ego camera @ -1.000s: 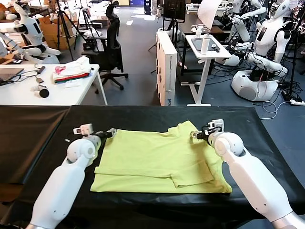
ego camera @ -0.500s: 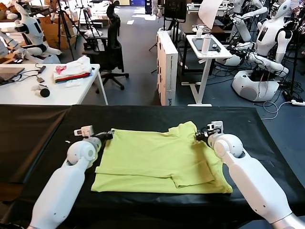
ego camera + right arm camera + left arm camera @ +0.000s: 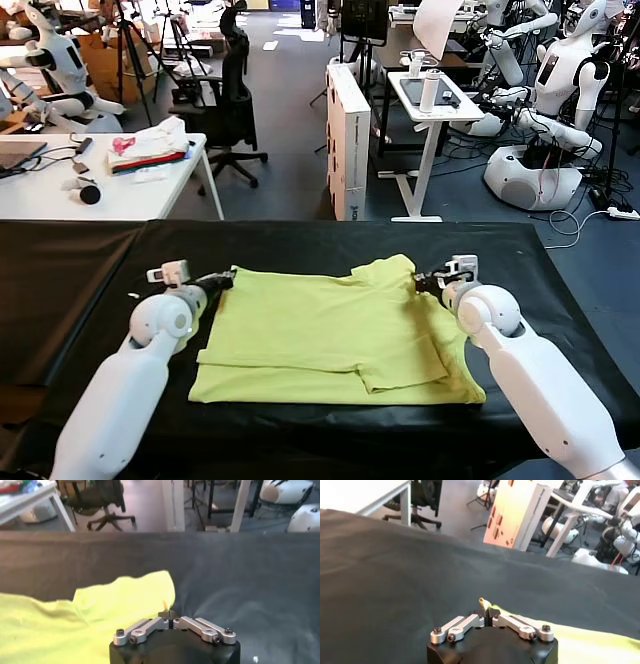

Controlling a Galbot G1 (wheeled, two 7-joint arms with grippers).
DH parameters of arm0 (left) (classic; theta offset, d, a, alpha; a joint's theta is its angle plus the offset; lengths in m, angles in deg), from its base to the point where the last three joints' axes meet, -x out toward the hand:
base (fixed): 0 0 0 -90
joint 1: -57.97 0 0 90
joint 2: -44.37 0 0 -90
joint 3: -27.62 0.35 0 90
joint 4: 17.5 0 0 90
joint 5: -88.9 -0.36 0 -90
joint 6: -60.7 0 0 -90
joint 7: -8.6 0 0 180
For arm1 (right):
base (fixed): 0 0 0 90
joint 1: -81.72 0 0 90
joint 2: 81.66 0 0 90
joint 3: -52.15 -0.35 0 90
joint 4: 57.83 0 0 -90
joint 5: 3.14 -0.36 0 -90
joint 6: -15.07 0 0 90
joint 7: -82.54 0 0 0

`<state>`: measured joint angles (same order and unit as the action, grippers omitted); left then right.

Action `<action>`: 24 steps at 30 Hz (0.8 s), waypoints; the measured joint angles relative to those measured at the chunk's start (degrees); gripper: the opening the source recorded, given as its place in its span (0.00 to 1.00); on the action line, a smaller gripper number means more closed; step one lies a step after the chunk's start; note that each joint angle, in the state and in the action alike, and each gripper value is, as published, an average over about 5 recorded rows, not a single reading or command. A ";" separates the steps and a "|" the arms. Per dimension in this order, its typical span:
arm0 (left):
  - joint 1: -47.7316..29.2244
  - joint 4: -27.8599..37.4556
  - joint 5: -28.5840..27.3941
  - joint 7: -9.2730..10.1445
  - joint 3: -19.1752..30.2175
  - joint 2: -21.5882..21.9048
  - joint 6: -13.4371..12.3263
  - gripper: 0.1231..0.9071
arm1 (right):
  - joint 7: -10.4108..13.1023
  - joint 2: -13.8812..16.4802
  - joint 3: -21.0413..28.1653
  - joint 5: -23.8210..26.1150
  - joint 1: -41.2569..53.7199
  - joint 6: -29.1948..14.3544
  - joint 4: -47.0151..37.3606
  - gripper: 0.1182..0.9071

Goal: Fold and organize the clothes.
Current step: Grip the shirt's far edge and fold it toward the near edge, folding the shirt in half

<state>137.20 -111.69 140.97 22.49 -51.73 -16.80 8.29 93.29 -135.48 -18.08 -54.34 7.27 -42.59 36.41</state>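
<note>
My left gripper will let go of the T-shirt's far corner onto the near part of the T-shirt, just inside its side edge (image 3: pixel 214 369).
The lime yellow-green T-shirt (image 3: pixel 325 330) lies partly folded on the black table (image 3: pixel 80 270), one sleeve sticking up at its far right. My left gripper (image 3: pixel 228 278) is shut on the shirt's far left corner; the left wrist view shows a yellow scrap (image 3: pixel 483 602) pinched in my left gripper (image 3: pixel 487 614). My right gripper (image 3: pixel 425 282) is shut on the shirt's far right edge beside the sleeve; in the right wrist view a thin sliver of cloth (image 3: pixel 165 605) sticks out of my right gripper (image 3: pixel 168 615), with the sleeve (image 3: pixel 125 597) beyond.
A white desk (image 3: pixel 110 185) with a heap of white, pink and red fabric (image 3: pixel 150 145) stands behind the table at left. A white box (image 3: pixel 350 140), a small stand (image 3: pixel 435 105), office chairs and other robots stand further back.
Both grippers have closed on the shirt's far edge and moved slightly up, lifting it a little. Both stay shut on the cloth.
</note>
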 joint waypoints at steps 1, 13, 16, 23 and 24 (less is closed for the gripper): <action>0.73 -1.12 0.36 0.13 -0.44 0.34 0.02 0.10 | -0.09 0.34 -0.45 -0.01 -0.61 -0.08 0.73 0.03; 13.02 -16.62 3.15 1.03 -7.20 3.28 -0.33 0.10 | -0.47 6.24 -8.30 -0.14 -12.44 0.19 13.03 0.03; 16.15 -20.42 3.76 1.83 -9.02 3.27 -0.10 0.10 | 0.10 7.45 -10.16 1.16 -16.55 1.11 16.27 0.03; 23.11 -27.47 3.54 3.45 -11.60 2.24 1.21 0.10 | 2.59 8.73 -13.03 3.15 -24.06 6.38 21.87 0.03; 23.95 -28.10 3.44 3.50 -11.90 2.14 1.44 0.10 | 2.83 8.88 -13.35 3.22 -24.89 7.35 22.41 0.03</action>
<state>161.15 -139.79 144.42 25.99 -63.63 -14.66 9.73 96.12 -126.61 -31.43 -51.12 -17.63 -35.23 58.81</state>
